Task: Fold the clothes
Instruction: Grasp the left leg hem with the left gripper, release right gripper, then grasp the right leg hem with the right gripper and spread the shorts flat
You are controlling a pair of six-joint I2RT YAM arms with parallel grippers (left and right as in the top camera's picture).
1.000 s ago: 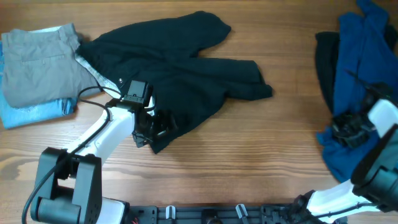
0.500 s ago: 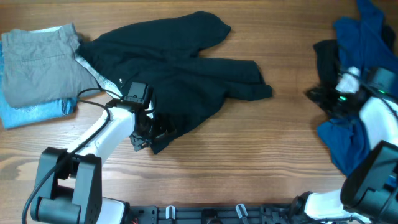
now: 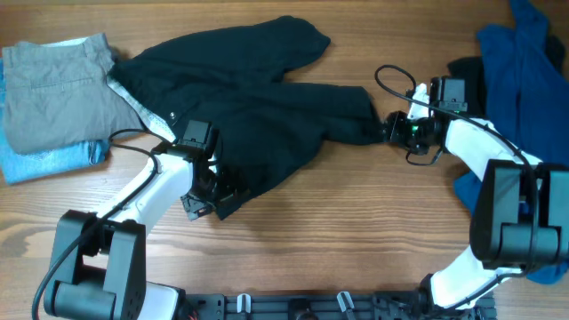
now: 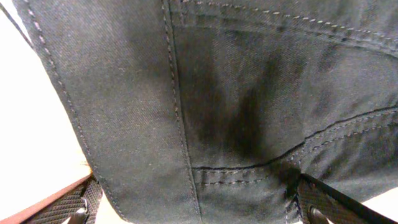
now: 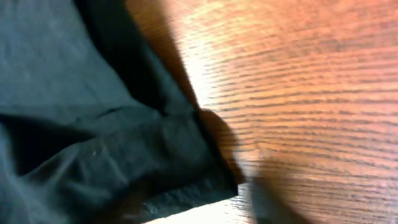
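Note:
The front edge of the black shorts slants and bends toward the far hem, so next my right gripper grabs the hem's corner (image 3: 377, 138) and pulls the leg straight before folding.
Black shorts (image 3: 249, 107) lie spread across the middle-left of the table. My left gripper (image 3: 206, 194) sits at their lower front corner. In the left wrist view the black fabric (image 4: 205, 106) fills the frame, and the two fingers stand wide apart on either side of its hem, open. My right gripper (image 3: 396, 128) is at the hem of the right leg (image 3: 369, 124). The right wrist view is blurred and shows that hem (image 5: 186, 180) on the wood, with nothing held.
A folded grey garment (image 3: 58, 84) lies on a light blue one (image 3: 49, 162) at the back left. A pile of blue clothes (image 3: 520, 62) with a dark piece (image 3: 467, 76) lies at the right edge. Bare wood (image 3: 356, 213) runs along the front.
My right arm has swung left from the blue pile to the right leg hem of the black shorts. My left gripper has shifted slightly down at the lower corner.

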